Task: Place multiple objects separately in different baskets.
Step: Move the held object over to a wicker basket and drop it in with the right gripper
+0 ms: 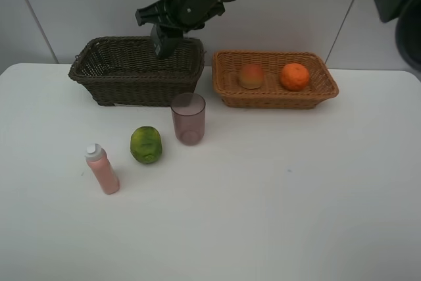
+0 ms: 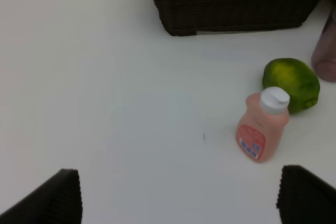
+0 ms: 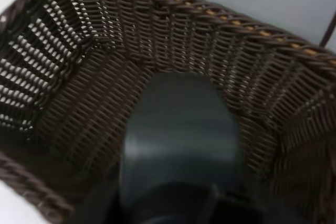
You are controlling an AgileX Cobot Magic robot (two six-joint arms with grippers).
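Note:
The robot's right gripper needs to release the dark pump bottle in the dark brown basket's end (image 1: 169, 72) near the light tan basket.
My right gripper (image 1: 162, 29) reaches across to the dark brown basket (image 1: 99, 77) and is shut on the dark pump bottle (image 1: 161, 44), which hangs above the basket's right end. The right wrist view shows the bottle (image 3: 178, 140) close up against the dark weave (image 3: 68, 77). The light tan basket (image 1: 227, 87) holds the peach-like fruit (image 1: 251, 76) and the orange (image 1: 295, 76). On the table stand the mauve cup (image 1: 189, 118), the green fruit (image 1: 146, 144) and the pink bottle (image 1: 102, 170). My left gripper (image 2: 178, 198) is open, well above the table, short of the pink bottle (image 2: 261, 129).
The white table's (image 1: 276, 202) back edge meets a pale wall behind both baskets. In the left wrist view the green fruit (image 2: 291, 83) sits just behind the pink bottle, with the cup's edge (image 2: 325, 56) beside it and the dark basket (image 2: 231, 9) beyond.

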